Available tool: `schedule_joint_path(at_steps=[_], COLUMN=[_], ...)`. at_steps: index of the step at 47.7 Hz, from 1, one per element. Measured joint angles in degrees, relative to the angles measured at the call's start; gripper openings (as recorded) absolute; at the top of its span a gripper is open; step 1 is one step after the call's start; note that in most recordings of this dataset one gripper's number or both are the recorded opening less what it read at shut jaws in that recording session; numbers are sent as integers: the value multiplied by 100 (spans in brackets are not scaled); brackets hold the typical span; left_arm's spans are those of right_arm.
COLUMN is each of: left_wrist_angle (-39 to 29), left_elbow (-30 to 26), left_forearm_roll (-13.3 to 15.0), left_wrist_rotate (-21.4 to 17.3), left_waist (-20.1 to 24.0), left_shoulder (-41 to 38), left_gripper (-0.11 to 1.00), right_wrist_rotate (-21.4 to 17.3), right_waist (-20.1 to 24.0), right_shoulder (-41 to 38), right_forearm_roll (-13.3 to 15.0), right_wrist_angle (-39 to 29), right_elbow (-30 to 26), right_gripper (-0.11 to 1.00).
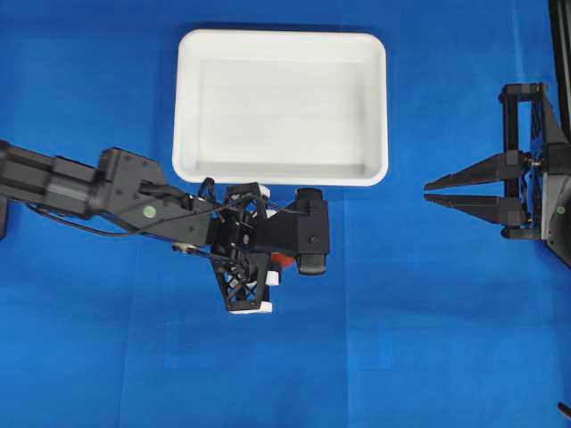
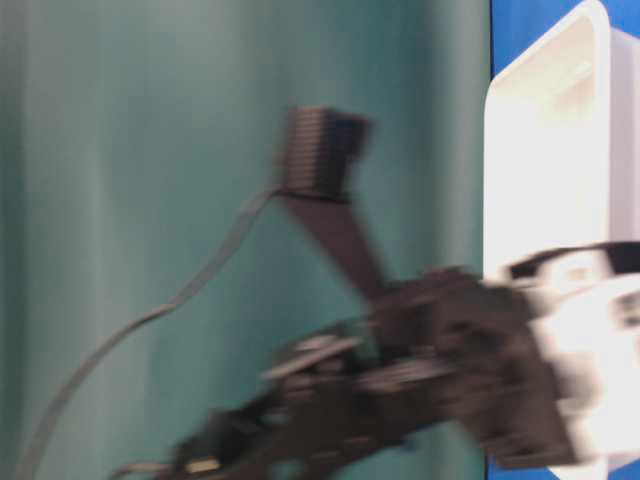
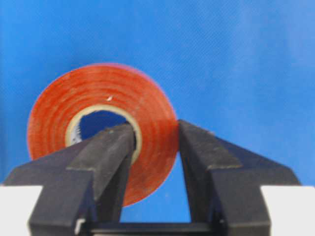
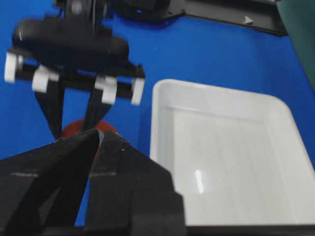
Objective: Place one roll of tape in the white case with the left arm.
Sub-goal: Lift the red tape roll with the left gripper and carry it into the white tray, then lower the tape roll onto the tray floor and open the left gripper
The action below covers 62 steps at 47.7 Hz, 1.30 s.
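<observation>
I need to let go of the roll of tape with my left gripper inside the white case [image 1: 284,128], just in front of its centre.
The orange-red roll of tape [image 3: 98,93] with its pale core fills the left wrist view. My left gripper [image 3: 155,130] is shut on its wall, one finger inside the core and the other against the outer edge. In the overhead view the left gripper [image 1: 275,260] points down just in front of the white case [image 1: 281,37], and only a sliver of the tape [image 1: 283,260] shows beneath it. The case holds nothing. My right gripper [image 1: 427,192] hovers at the right with its fingers together, holding nothing. The right wrist view shows the tape [image 4: 72,129] below the left gripper's fingers [image 4: 54,115].
A blue cloth [image 1: 428,339] covers the table. The white case [image 4: 162,93] lies right of the left gripper in the right wrist view. The table-level view is blurred, showing the left arm [image 2: 400,400] and the case's side [image 2: 540,180].
</observation>
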<state>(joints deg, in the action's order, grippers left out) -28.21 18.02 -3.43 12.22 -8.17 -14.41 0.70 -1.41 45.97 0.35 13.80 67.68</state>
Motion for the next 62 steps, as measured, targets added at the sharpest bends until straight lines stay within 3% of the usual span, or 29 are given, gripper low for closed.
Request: schedule_joint_path(at_steps=[8,14,21,31,51,54,59,62], left_wrist_angle=[-396,-466,-360,97,501,519,519,501], left_elbow=[-53,-53,-44,35,105,114,105,114], left_forearm_roll=[-123,-141,-141,-141,-132,-123,-123,-123], left_wrist_rotate=[-202,-563,-888,-976,-976,-967,-967,-976], left_waist=[185,615,1239,1872,2074,2074,2074,2074], left_shoulder=[571,782,765,360,-246,-246,-246,-229], left_gripper=[25,25,25,25,26,39,72,81], right_wrist_rotate=[-9,-9,0,-9,0,0,-9,-9], right_waist=[0,0,0,-9,0,-9,-9,-9], right_shoulder=[-9,-44,-79,-176,-237,-237,-237,-237], right_forearm_roll=[9,9,9,9,9,0,0,9], right_wrist_angle=[0,0,0,0,0,0,0,0], right_elbow=[0,0,0,0,9,0,0,0], right_gripper=[-11,-11,-11,-11,-11,-11,-11,-11])
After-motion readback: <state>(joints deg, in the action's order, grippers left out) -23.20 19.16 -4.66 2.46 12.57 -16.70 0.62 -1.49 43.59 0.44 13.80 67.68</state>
